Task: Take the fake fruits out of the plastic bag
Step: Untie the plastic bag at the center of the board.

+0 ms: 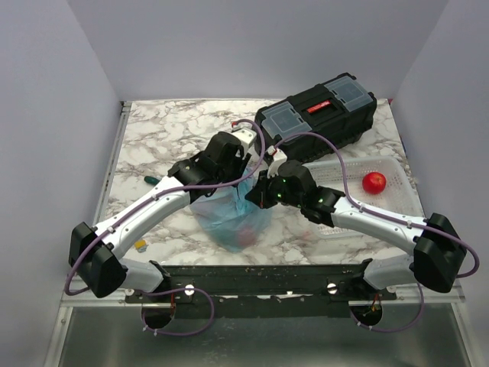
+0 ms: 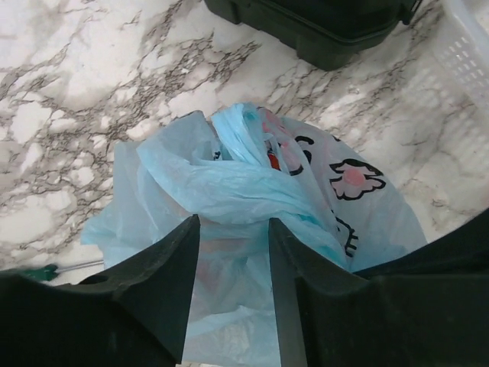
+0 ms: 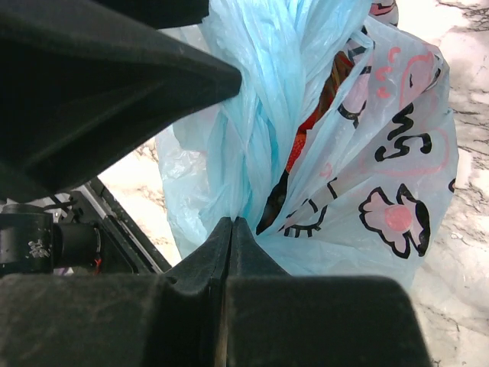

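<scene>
The bunched folds of the bag cover the red fruit, so I should grip the bag's edge nearer the green-handled tool [image 2: 157, 157] with my left gripper and pull the bag's opening wide.
The light-blue plastic bag [image 1: 233, 218] with pink-and-dark figures hangs bunched between my two grippers at the table's middle front. My right gripper [image 3: 231, 222] is shut on a gathered fold of the bag [image 3: 260, 130]; it sits at the bag's top right in the top view [image 1: 257, 196]. My left gripper [image 2: 231, 229] is open, its fingers [image 2: 179, 267] standing on either side of a fold of the bag [image 2: 229, 183]. A bit of red fruit [image 3: 300, 144] shows through the bag's mouth. Another red round fruit [image 1: 374, 183] lies in the white mesh basket [image 1: 397, 206].
A black toolbox [image 1: 317, 113] stands at the back right, just behind the grippers. A green-handled tool [image 1: 150, 180] lies at the left under the left arm. A small yellow object [image 1: 140, 245] lies near the left front edge.
</scene>
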`<state>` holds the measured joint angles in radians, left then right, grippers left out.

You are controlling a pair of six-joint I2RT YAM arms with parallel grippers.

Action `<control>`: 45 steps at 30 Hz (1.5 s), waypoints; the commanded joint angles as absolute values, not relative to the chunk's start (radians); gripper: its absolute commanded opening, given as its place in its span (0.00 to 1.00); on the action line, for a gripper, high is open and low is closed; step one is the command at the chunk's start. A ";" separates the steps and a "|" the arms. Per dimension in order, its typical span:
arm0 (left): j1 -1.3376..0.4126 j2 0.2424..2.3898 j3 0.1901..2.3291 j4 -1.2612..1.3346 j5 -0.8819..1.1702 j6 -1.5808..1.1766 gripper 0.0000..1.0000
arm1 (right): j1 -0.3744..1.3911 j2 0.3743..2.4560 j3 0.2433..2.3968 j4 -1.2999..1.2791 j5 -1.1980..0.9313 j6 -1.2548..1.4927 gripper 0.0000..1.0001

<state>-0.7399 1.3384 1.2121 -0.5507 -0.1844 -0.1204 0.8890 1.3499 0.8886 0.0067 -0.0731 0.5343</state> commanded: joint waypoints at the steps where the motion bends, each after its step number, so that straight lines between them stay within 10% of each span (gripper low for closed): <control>1: -0.740 1.344 1.259 -0.599 -0.285 -0.137 0.30 | 0.895 1.330 0.870 0.034 -0.086 0.543 0.01; 9: -0.739 1.293 1.230 -0.574 -0.349 -0.123 0.00 | 0.894 1.318 0.854 0.020 -0.084 0.542 0.01; 19: -0.737 1.201 1.172 -0.519 -0.381 -0.109 0.00 | 0.895 1.313 0.851 0.016 -0.078 0.534 0.01; 24: -0.737 1.285 1.247 -0.569 -0.100 -0.168 0.60 | 0.894 1.309 0.877 0.002 -0.089 0.530 0.01; 34: -0.759 1.534 1.493 -0.840 -0.150 -0.217 0.66 | 0.895 1.257 0.845 0.002 -0.072 0.540 0.01; 45: -0.758 1.509 1.501 -0.844 -0.238 -0.185 0.20 | 0.894 1.294 0.849 0.003 -0.079 0.546 0.01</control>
